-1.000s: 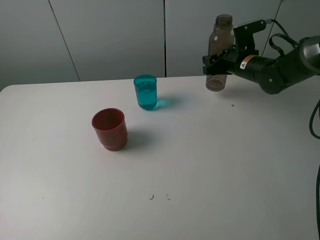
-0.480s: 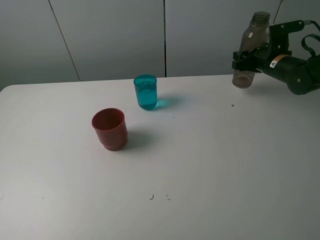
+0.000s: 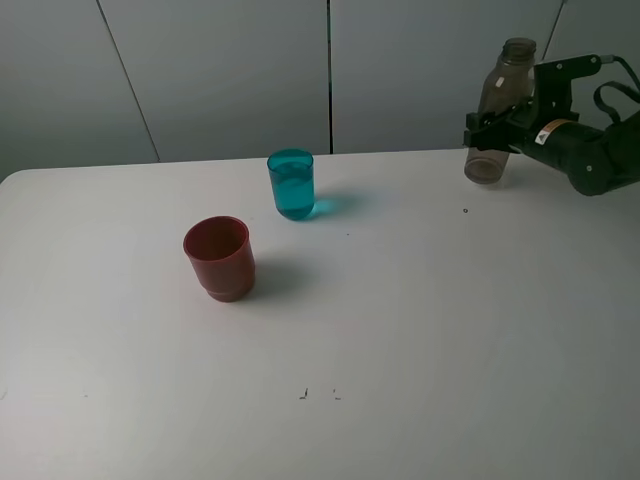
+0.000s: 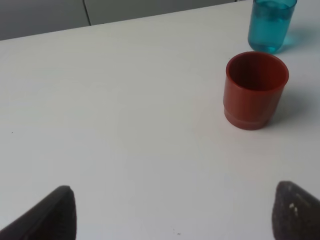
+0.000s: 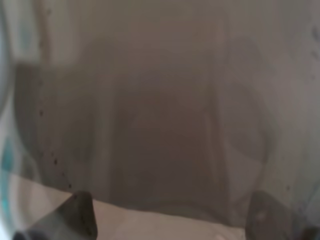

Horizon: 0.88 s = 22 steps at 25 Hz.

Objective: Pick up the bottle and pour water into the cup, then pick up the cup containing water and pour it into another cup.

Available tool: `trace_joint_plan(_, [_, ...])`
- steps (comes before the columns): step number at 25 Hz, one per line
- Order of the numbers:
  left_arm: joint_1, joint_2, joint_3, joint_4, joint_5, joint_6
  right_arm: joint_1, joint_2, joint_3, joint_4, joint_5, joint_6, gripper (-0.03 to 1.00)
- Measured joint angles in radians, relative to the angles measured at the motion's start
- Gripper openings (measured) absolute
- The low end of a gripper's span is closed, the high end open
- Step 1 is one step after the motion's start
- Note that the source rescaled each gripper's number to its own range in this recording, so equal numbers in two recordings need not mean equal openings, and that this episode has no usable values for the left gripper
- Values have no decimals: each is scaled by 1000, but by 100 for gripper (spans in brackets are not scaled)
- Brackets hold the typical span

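Note:
The bottle, now at the table's far back, will be let go by my right gripper on the white table (image 3: 478, 186) just behind the single dark speck near the wall.
The smoky grey-brown bottle (image 3: 499, 105) stands nearly upright at the table's far right back, with my right gripper (image 3: 489, 131) shut around its middle. I cannot tell whether its base touches the table. In the right wrist view the bottle (image 5: 160, 110) fills the frame between the fingertips (image 5: 80, 216). The teal cup (image 3: 291, 184) holds water and stands at the back centre. The dark red cup (image 3: 219, 258) stands left of and nearer than it. The left wrist view shows the red cup (image 4: 256, 90) and teal cup (image 4: 270, 24) ahead of my open, empty left gripper (image 4: 175, 220).
The white table (image 3: 420, 330) runs up to a grey panelled wall (image 3: 220, 70) at the back. A few small dark specks (image 3: 303, 394) lie near the front middle. My left arm is outside the exterior high view.
My right gripper carried the bottle to the right, away from the teal cup, then lowered it slightly. Both cups stayed in place.

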Motion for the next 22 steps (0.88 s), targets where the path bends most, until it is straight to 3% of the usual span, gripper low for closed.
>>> trace_joint_plan(20, [0,0,0,0,0,2,0,36,0,-20,-3,52,2])
trace_joint_plan(21, [0,0,0,0,0,2,0,36,0,-25,-5,61,17])
trace_joint_plan(22, [0,0,0,0,0,2,0,36,0,-27,-5,69,49])
